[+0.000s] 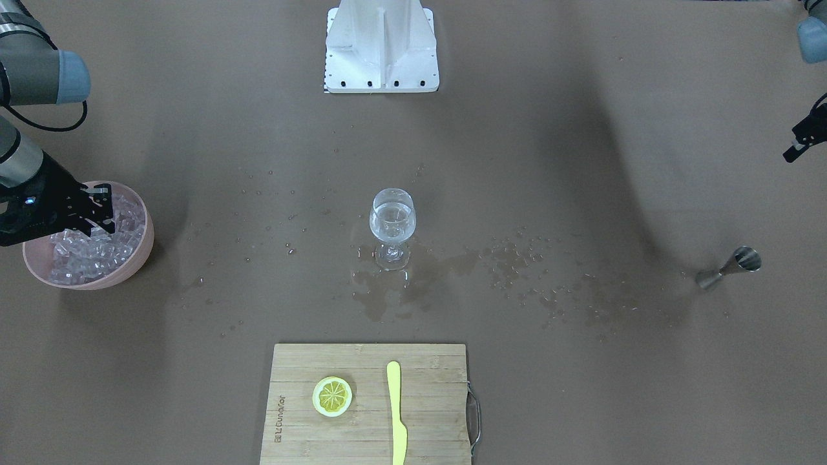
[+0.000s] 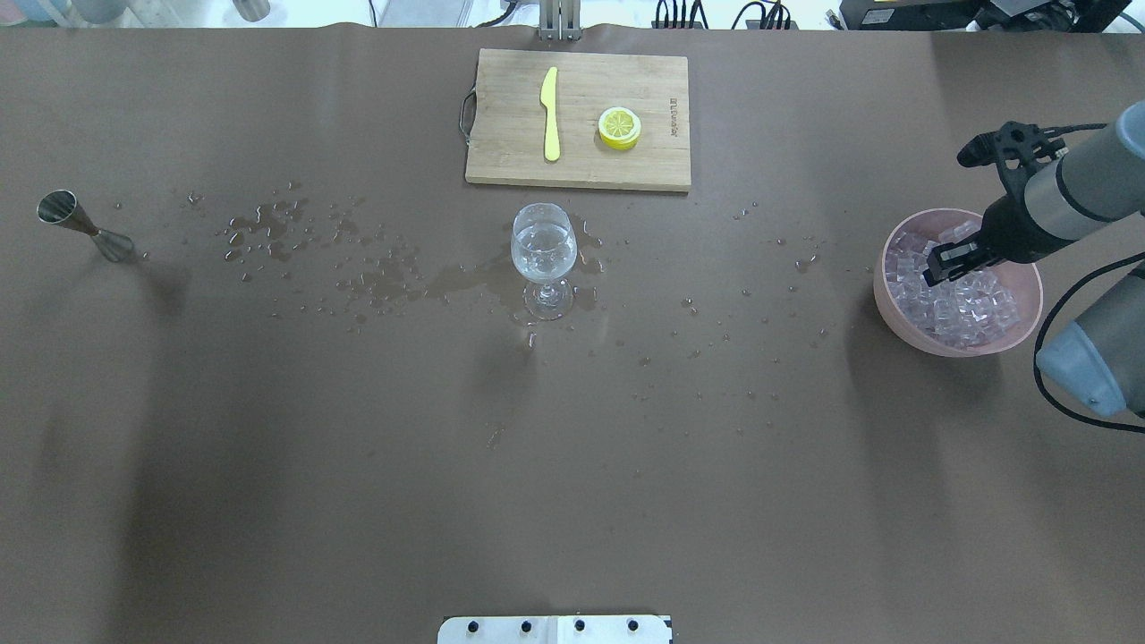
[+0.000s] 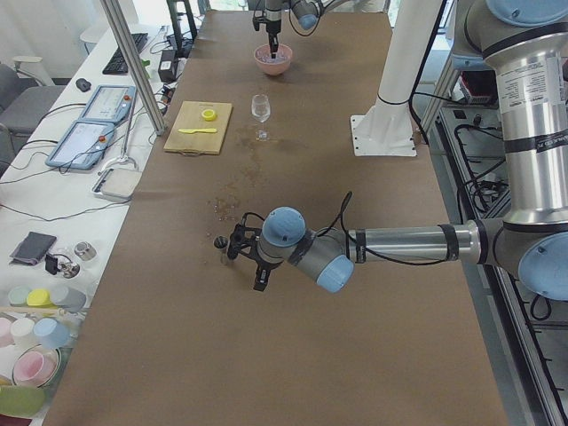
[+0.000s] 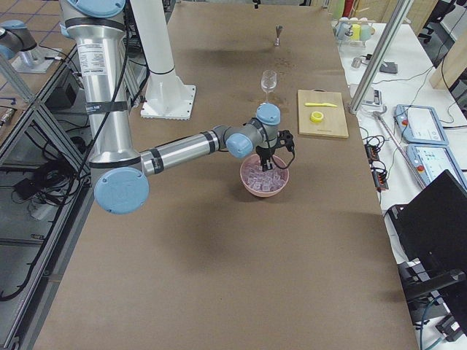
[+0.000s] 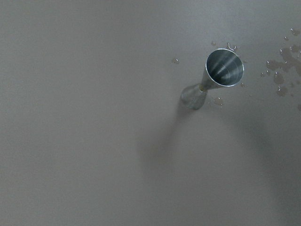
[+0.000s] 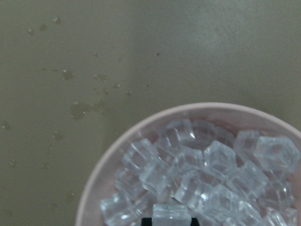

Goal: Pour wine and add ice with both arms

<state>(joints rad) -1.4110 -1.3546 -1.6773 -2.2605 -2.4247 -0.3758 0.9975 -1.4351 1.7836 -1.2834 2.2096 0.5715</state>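
The ice cube will drop from my right gripper when I let go of it in the clear wine inside the wine glass (image 1: 393, 220).
A wine glass (image 1: 392, 223) (image 2: 543, 255) stands mid-table with a little clear wine in it. A pink bowl (image 1: 145, 248) (image 2: 894, 309) is piled with ice cubes (image 1: 97, 248) (image 2: 962, 309) (image 6: 207, 174). My right gripper (image 1: 103, 210) (image 2: 944, 262) reaches down into the bowl. In the right wrist view its black fingertips flank one cube (image 6: 171, 215) at the bottom edge. A steel jigger (image 1: 730, 266) (image 2: 85, 228) (image 5: 214, 77) stands upright and alone. My left gripper (image 3: 257, 271) hovers beside it, only a black sliver at the front view's right edge; it is open and empty.
A wooden cutting board (image 1: 426, 387) at the operators' edge carries a lemon slice (image 1: 333, 396) and a yellow knife (image 1: 395, 413). Spilled drops and a wet patch (image 1: 387, 297) spread around the glass and toward the jigger. The white pedestal (image 1: 381, 51) stands at the robot's side.
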